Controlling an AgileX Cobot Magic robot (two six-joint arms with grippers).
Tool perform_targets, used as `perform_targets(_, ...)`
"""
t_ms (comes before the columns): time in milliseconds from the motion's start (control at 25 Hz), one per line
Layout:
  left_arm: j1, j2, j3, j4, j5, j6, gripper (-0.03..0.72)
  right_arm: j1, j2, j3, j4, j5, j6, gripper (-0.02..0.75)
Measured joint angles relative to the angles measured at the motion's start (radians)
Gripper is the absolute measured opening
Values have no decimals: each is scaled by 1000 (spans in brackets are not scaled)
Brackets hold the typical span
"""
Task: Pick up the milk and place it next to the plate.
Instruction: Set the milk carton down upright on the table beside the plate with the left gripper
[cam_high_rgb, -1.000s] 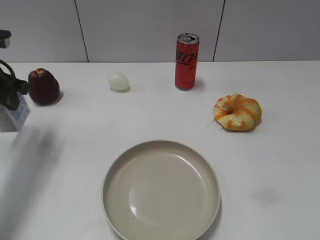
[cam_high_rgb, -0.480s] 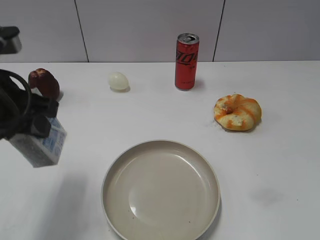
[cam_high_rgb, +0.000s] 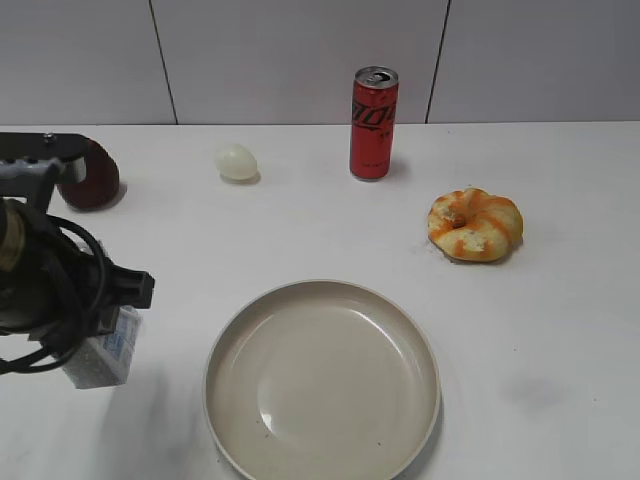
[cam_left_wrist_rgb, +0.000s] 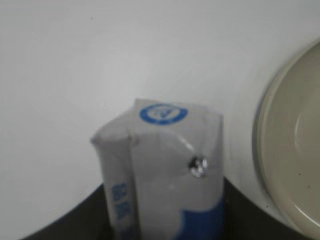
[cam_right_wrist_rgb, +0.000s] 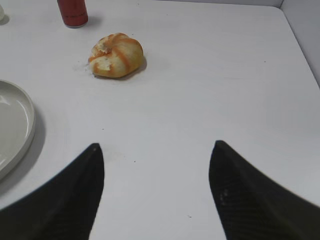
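I need to set the milk on the bare table (cam_high_rgb: 160, 408) with my left gripper, close beside the plate's rim facing the dark red fruit.
The milk (cam_high_rgb: 105, 352), a small white carton with blue print, hangs in my left gripper (cam_high_rgb: 100, 318) at the left of the table, just left of the plate (cam_high_rgb: 322, 378). In the left wrist view the carton (cam_left_wrist_rgb: 165, 170) fills the middle, held between the dark jaws (cam_left_wrist_rgb: 165, 215), with the beige plate's rim (cam_left_wrist_rgb: 265, 150) at the right edge. I cannot tell whether the carton touches the table. My right gripper (cam_right_wrist_rgb: 156, 170) is open and empty over bare table, right of the plate (cam_right_wrist_rgb: 20, 125).
A tall red can (cam_high_rgb: 373, 122) stands at the back centre. A pale egg-shaped object (cam_high_rgb: 237, 161) lies left of it. A dark red fruit (cam_high_rgb: 92, 176) sits at the back left. An orange-glazed bun (cam_high_rgb: 475, 224) lies at the right, also seen in the right wrist view (cam_right_wrist_rgb: 116, 55).
My left gripper has carried the milk from the far left edge rightward and forward to beside the plate's left rim. The right arm has not moved.
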Motion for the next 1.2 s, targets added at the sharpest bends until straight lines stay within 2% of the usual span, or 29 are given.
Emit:
perform_targets(240,-58,79,2,36,-15,-60,292,0,0,0,0,0,0,500)
perform_targets(520,-62,152,2,39,-97,-106,291,0,0,0,0,0,0,500)
perform_targets(880,-63,173,2,39,-109,-116,298,0,0,0,0,0,0,500)
perform_targets(960,-63,173,2,39,-113,-116,330,0,0,0,0,0,0,500)
perform_targets(1200,-63,173,2,30,-123,-118,523,0,0,0,0,0,0,500)
